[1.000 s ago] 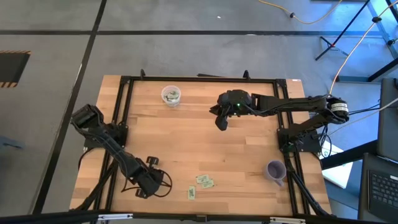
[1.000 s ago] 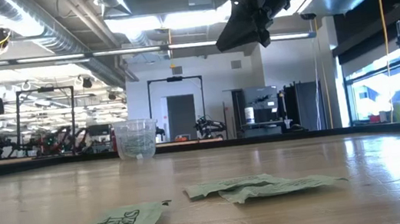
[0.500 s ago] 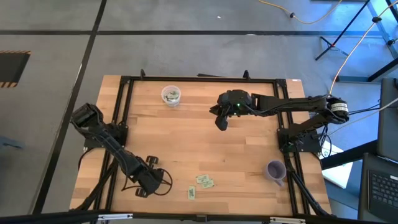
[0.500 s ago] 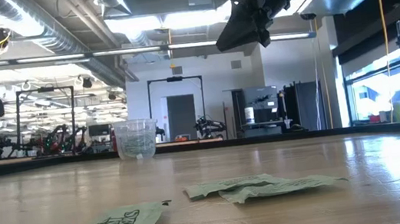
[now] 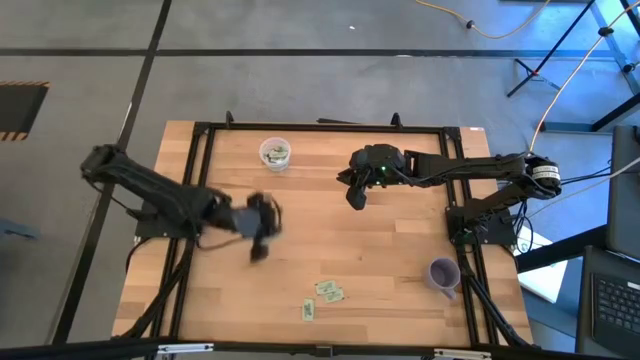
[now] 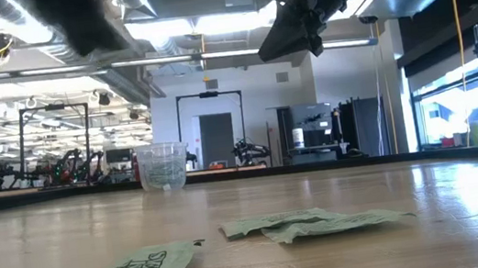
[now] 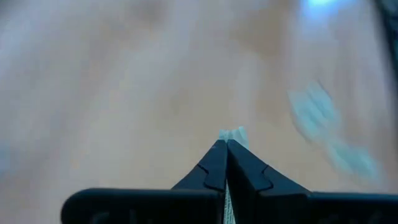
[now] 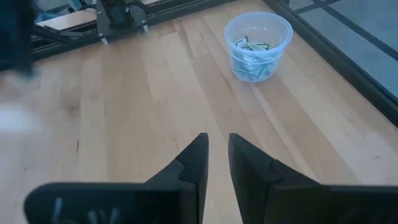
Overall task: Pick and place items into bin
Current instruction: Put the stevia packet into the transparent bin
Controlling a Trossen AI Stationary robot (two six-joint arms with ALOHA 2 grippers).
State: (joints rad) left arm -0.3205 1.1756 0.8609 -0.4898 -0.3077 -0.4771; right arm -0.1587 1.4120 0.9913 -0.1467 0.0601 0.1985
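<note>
Next, my left gripper lets go of the pale packet on top of the packets inside the clear cup [image 5: 277,154] by the far rail.
My left gripper [image 5: 257,251] hangs blurred above the table's left half, shut on a pale packet [image 7: 233,134] that peeks out past its fingertips. The bin, a clear cup [image 5: 275,153] with packets inside, stands upright at the far side, left of the middle, and also shows in the right wrist view [image 8: 257,45]. Three pale green packets lie flat near the front edge: two [image 5: 329,291] overlap and one [image 5: 308,311] lies alone. My right gripper [image 5: 356,198] waits high over the far middle, open by a narrow gap [image 8: 218,149], with nothing between its fingers. My left gripper pinches the pale packet between its two shut fingers. Only a small end of the packet [image 7: 234,132] sticks out beyond the fingertips; a strip of the rest shows in the gap between them. The fingers slant downward, and the packet is lifted clear of the table.
A purple cup [image 5: 443,273] stands near the right front corner. Black frame rails [image 5: 190,180] run along the table's left, right and far sides. Bare wood lies between the bin and the loose packets.
My left gripper has swung up from the near left corner toward the table's middle, fast enough to blur, and has turned as it went. My right gripper and the three loose packets have stayed where they were.
</note>
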